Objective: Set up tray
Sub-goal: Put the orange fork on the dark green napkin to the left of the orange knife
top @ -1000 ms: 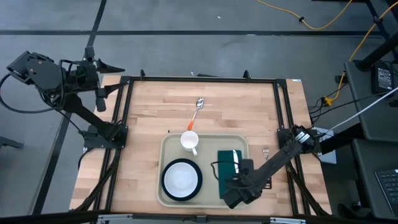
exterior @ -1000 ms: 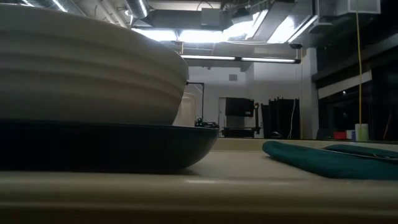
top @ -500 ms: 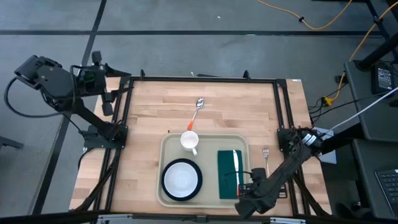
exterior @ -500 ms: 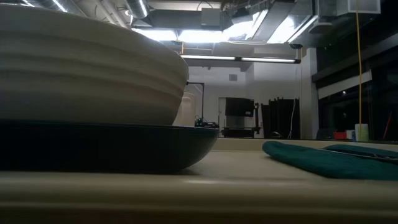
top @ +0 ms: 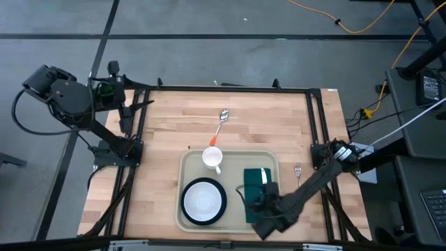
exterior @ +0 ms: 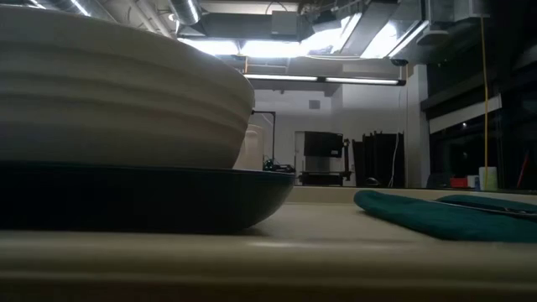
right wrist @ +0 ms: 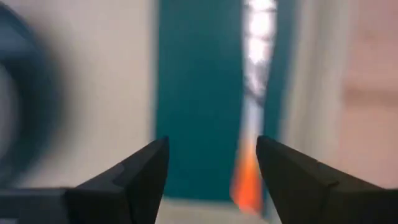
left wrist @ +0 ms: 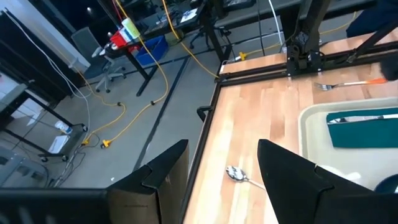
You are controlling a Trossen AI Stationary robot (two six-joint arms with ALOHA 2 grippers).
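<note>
Next, my right gripper goes over to the fork beside the tray and grabs the upper end of the fork's handle (top: 300, 184), by its metal neck.
The cream tray (top: 187, 162) lies on the wooden table near its front edge. It holds a white bowl on a dark plate (top: 203, 201), a white cup (top: 212, 158) and a dark green napkin (top: 252, 183). On the napkin lies a knife (right wrist: 255, 74) with an orange handle. My right gripper (right wrist: 211, 142) hovers open above the napkin's near part, pointing steeply down and touching nothing. My left gripper (left wrist: 224, 144) is open and raised beyond the table's far left corner (top: 132, 111).
An orange-handled spoon (top: 221, 122) lies on the table beyond the tray. A fork (top: 297, 169) lies on the wood to the tray's right. A black frame (top: 223, 88) runs around the table. Bare wood stretches left of the tray.
My right gripper swung off the napkin toward the tray's right near corner, then came back left over the napkin's near part, tipping steeper. My left gripper drifted a little toward the table's far left corner. Both stayed open.
</note>
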